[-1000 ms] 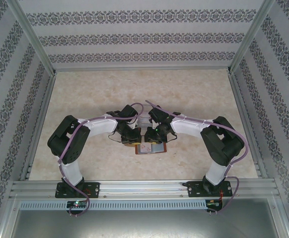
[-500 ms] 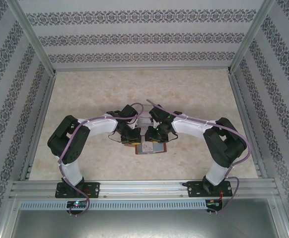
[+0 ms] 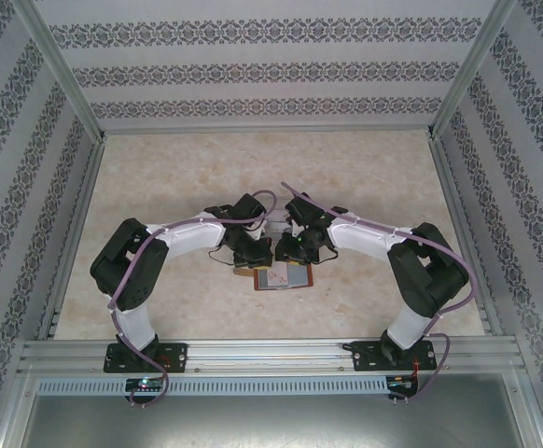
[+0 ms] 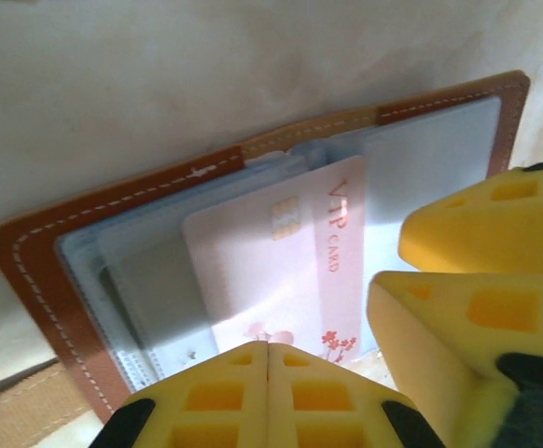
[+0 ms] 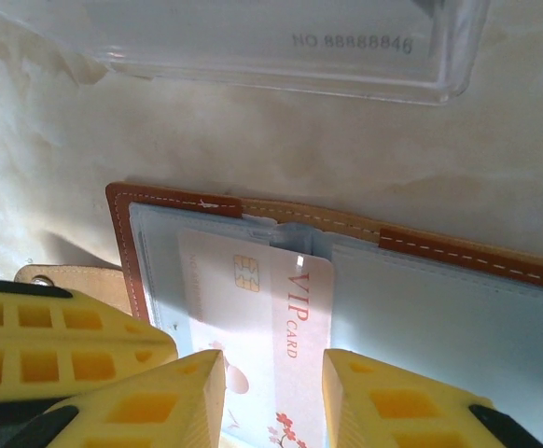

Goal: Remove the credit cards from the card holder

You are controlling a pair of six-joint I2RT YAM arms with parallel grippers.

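I need to pinch the VIP card with my right gripper by its free edge (image 5: 327, 313) and pull, as it sits partly inside its sleeve, while my left gripper holds the sleeve still.
The reddish-brown card holder (image 3: 290, 279) (image 4: 38, 271) (image 5: 458, 250) lies open on the table between both arms. A pale credit card (image 4: 290, 252) (image 5: 253, 308) printed "VIP CARD" sticks partly out of its bluish sleeves (image 5: 439, 317). My left gripper (image 3: 256, 266) (image 4: 268, 347) is shut, its tips together over the near edge of the card and sleeves. My right gripper (image 3: 286, 265) (image 5: 273, 397) is open, one finger on each side above the flat card. Its fingers (image 4: 477, 233) sit beside the card's edge in the left wrist view. Other cards are hidden.
A clear plastic tray (image 5: 299, 47) lies just beyond the holder. The holder's tan tab strap (image 5: 66, 277) pokes out to one side. Patterned walls and metal rails (image 3: 253, 353) fence in the marble-look table (image 3: 160, 168).
Both wrists have shifted slightly away from the bases over the holder. The right arm's elbow has moved a little to the right. The holder stays in place.
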